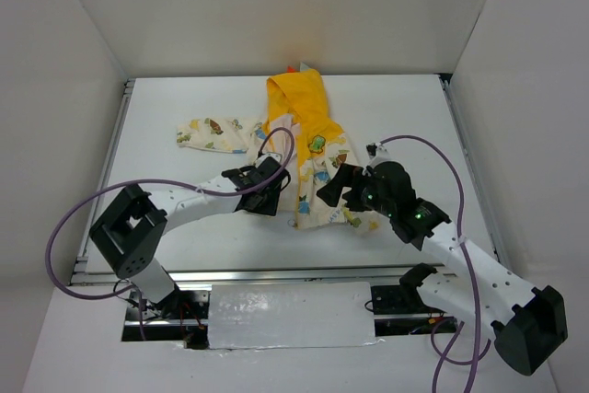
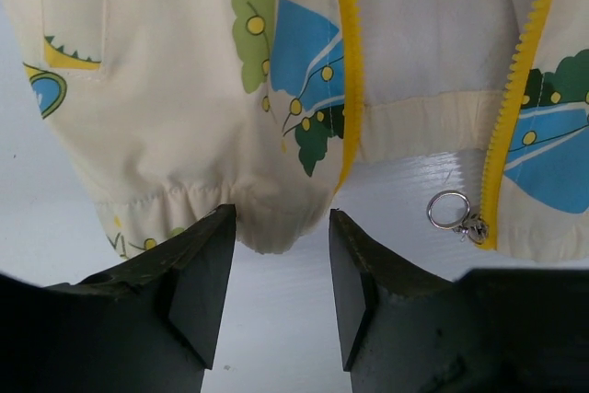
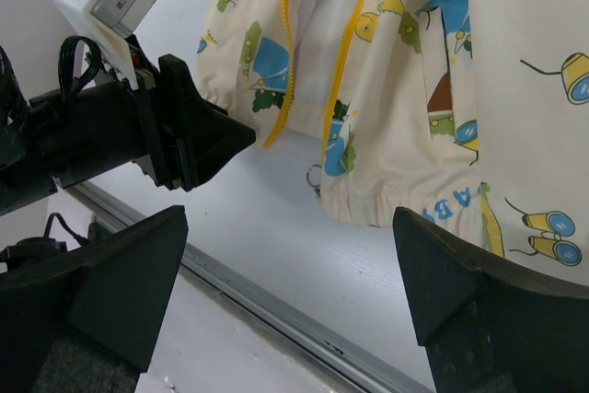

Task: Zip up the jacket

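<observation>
My right gripper will next move over to the jacket's bottom hem corner point(image 1: 300, 225) point(image 3: 339, 211), which is just beside the metal ring pull, and then close there.
The jacket point(image 1: 317, 149) lies on the table, cream with cartoon prints, its yellow hood point(image 1: 296, 98) toward the far side and its front unzipped. In the left wrist view the two yellow zipper edges point(image 2: 348, 71) stand apart, and a metal ring pull point(image 2: 449, 209) hangs at the bottom of the right-hand edge. My left gripper point(image 2: 281, 218) is open, with the hem point(image 2: 267, 227) of one front panel just at its fingertips. My right gripper point(image 3: 290, 227) is wide open and empty, hovering near the other panel's hem point(image 3: 396, 200). The ring pull also shows in the right wrist view point(image 3: 314, 177).
One sleeve point(image 1: 213, 132) spreads out to the left. A metal rail point(image 3: 276, 306) runs along the table's near edge. White walls enclose the table on three sides. My left gripper's body point(image 3: 175, 131) sits close by in the right wrist view.
</observation>
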